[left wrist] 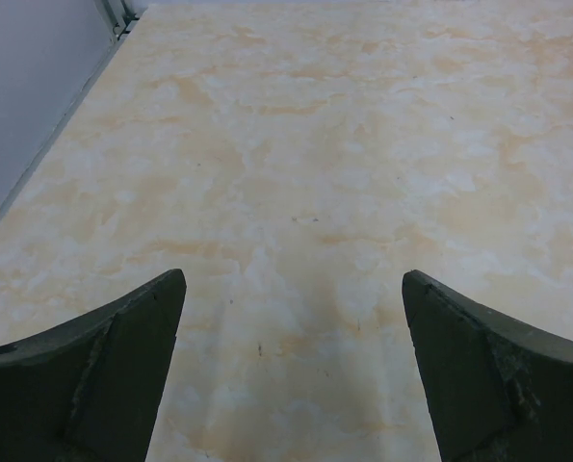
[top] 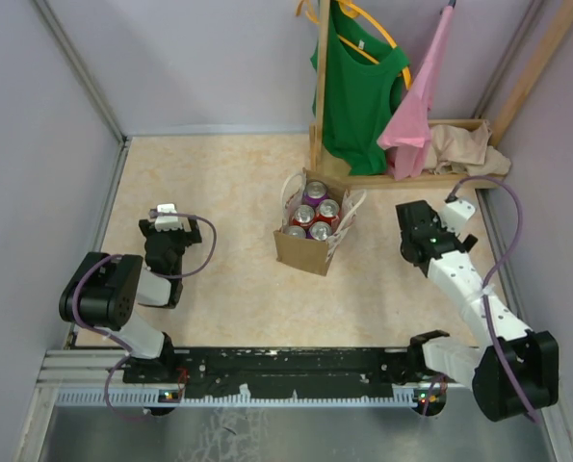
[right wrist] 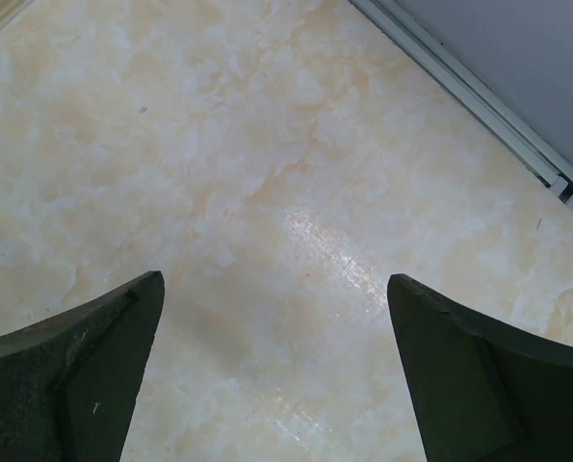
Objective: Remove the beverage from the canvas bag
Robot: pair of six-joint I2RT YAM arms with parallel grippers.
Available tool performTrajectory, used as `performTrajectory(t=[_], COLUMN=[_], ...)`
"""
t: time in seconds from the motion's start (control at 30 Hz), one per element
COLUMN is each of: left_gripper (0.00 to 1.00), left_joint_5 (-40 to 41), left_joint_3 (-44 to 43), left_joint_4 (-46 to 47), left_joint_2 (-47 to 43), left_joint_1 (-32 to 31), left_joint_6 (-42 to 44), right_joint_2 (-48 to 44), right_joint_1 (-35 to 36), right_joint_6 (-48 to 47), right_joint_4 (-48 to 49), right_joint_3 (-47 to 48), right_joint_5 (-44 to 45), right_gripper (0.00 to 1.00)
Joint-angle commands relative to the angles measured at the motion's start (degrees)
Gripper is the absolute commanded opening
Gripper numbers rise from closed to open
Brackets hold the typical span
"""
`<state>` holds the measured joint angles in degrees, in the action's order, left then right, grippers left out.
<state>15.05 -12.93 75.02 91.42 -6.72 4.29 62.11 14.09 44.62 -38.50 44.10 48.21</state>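
Observation:
The red can is beside the back purple can, on the canvas bag's side nearest my right gripper. That gripper will close on the upper end of the red can (top: 327, 210).
The tan-brown canvas bag (top: 303, 249) stands upright at the middle of the table, its pale loop handles spread to the sides. Several beverage cans stand inside it; a purple can (top: 315, 193) is at the back and red cans (top: 304, 215) are in front. My left gripper (top: 164, 214) is open and empty, well to the left of the bag; in the left wrist view (left wrist: 294, 289) only bare table lies between its fingers. My right gripper (top: 408, 223) is open and empty, to the right of the bag; the right wrist view (right wrist: 276, 289) shows only bare table.
A wooden rack (top: 321, 87) at the back right holds a green shirt (top: 361, 87) and a pink cloth (top: 421, 101) on hangers. A beige cloth heap (top: 464, 149) lies in its wooden base tray. Grey walls (top: 36, 144) enclose the table on three sides.

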Motion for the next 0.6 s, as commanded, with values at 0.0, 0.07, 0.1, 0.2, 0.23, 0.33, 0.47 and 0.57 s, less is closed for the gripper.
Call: performTrajectory(t=[0.0, 0.07, 0.1, 0.2, 0.23, 0.33, 0.47, 0.57], left_gripper=[1.00, 1.00, 1.00, 1.00, 1.00, 1.00, 1.00, 1.00], left_joint_5=[0.3, 0.3, 0.3, 0.3, 0.4, 0.3, 0.4, 0.4], left_joint_3=[0.4, 0.4, 0.3, 0.4, 0.3, 0.3, 0.4, 0.4], left_joint_4=[2.1, 2.1, 2.1, 2.1, 2.1, 2.1, 2.1, 2.1], left_joint_2=[0.4, 0.4, 0.4, 0.5, 0.4, 0.4, 0.5, 0.4], left_joint_1=[0.0, 0.0, 0.0, 0.0, 0.0, 0.0, 0.0, 0.0], left_joint_6=[-0.6, -0.6, -0.6, -0.5, -0.6, -0.6, -0.6, -0.5], right_joint_2=[-4.7, -8.6, -10.6, -15.7, -16.3, -15.6, -14.0, -10.5], right_joint_1=[0.0, 0.1, 0.1, 1.0, 1.7, 5.6, 17.0, 24.8], right_joint_6=[-2.9, -7.4, -9.7, -15.8, -17.2, -20.3, -27.5, -34.1], right_joint_4=[3.3, 7.1, 9.3, 15.5, 16.2, 16.2, 21.2, 26.0], right_joint_3=[3.0, 2.7, 2.3, 2.3, 3.2, 7.4, 12.0, 16.8], right_joint_5=[2.6, 0.8, -0.3, -3.7, -4.0, -2.8, 0.8, 1.0], right_gripper=[0.99, 0.99, 0.99, 0.99, 0.99, 0.99, 0.98, 0.97])
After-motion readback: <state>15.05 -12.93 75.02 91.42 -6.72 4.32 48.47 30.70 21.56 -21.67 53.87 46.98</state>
